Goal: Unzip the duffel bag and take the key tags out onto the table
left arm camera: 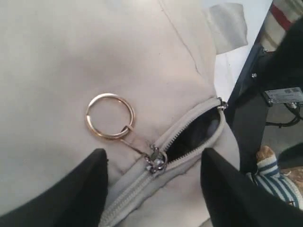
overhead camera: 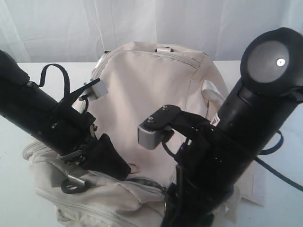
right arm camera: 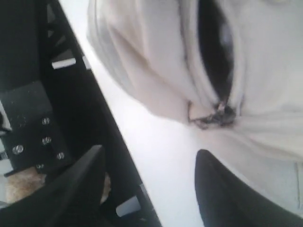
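My left gripper's fingers are short of the flat gold pull ring, and the slider sits midway along the zipper, so next I take the ring (overhead camera: 134, 168) and pull the zipper open.
The cream duffel bag (overhead camera: 151, 94) lies on the white table (overhead camera: 284, 194) between both arms. Its front zipper is partly undone, showing dark lining (left arm camera: 199, 130). The metal slider (left arm camera: 156, 161) carries a gold pull ring (left arm camera: 110, 116) lying flat on the fabric. My left gripper (left arm camera: 154, 163) hovers open just over the slider, a finger on each side, holding nothing. My right gripper (right arm camera: 149, 156) is open above the table edge, beside the zipper's second slider (right arm camera: 215, 116) and the dark opening (right arm camera: 215, 47). The key tags are hidden.
A webbing strap with a metal D-ring (overhead camera: 72, 182) lies on the bag's front left. The black frame of the robot stand (right arm camera: 42, 109) sits past the table edge. The two arms crowd the bag's front.
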Controlling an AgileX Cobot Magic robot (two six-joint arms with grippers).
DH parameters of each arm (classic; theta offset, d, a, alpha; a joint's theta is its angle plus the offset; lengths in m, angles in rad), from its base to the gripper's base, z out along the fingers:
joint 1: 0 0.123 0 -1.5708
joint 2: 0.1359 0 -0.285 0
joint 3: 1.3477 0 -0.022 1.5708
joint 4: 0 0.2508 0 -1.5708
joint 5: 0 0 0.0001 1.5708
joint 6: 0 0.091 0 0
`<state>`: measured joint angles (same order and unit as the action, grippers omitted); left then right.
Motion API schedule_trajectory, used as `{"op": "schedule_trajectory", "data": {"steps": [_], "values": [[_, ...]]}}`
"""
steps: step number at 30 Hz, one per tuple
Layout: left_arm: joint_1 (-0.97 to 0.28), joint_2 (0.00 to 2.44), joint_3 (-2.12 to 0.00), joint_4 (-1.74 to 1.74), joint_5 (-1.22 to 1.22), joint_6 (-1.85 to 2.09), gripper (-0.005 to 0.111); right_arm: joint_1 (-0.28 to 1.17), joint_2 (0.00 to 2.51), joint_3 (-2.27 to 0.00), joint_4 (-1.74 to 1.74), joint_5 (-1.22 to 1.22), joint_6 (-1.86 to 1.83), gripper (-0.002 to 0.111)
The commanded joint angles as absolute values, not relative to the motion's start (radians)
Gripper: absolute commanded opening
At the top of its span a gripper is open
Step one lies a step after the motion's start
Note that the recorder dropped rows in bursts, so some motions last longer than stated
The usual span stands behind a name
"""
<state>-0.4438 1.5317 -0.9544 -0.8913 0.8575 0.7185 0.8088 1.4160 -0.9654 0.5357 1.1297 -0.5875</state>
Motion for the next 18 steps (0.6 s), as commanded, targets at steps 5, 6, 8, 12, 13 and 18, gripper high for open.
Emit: {"op": "schedule_trajectory", "data": {"steps": [5, 6, 8, 12, 13, 18], "values": [[-0.445, 1.577, -0.960, -0.913, 0.822, 0.649, 0.063, 0.807, 1.310, -0.966, 0.334, 1.194, -0.409, 0.049], [-0.445, 1.587, -0.960, -0.918, 0.818, 0.649, 0.063, 0.807, 1.296, -0.964, 0.310, 1.187, -0.392, 0.049], [-0.447, 1.605, -0.960, -0.922, 0.805, 0.649, 0.063, 0.807, 1.280, -0.964, 0.288, 1.187, -0.374, 0.048], [-0.487, 1.650, -0.960, -0.926, 0.756, 0.649, 0.063, 0.807, 1.258, -0.964, 0.278, 1.182, -0.359, 0.047], [-0.500, 1.659, -0.960, -0.926, 0.740, 0.655, 0.063, 0.807, 1.254, -0.964, 0.278, 1.182, -0.359, 0.047], [-0.562, 1.718, -0.960, -0.926, 0.645, 0.666, 0.059, 0.807, 1.248, -0.964, 0.271, 1.180, -0.359, 0.047]]}}
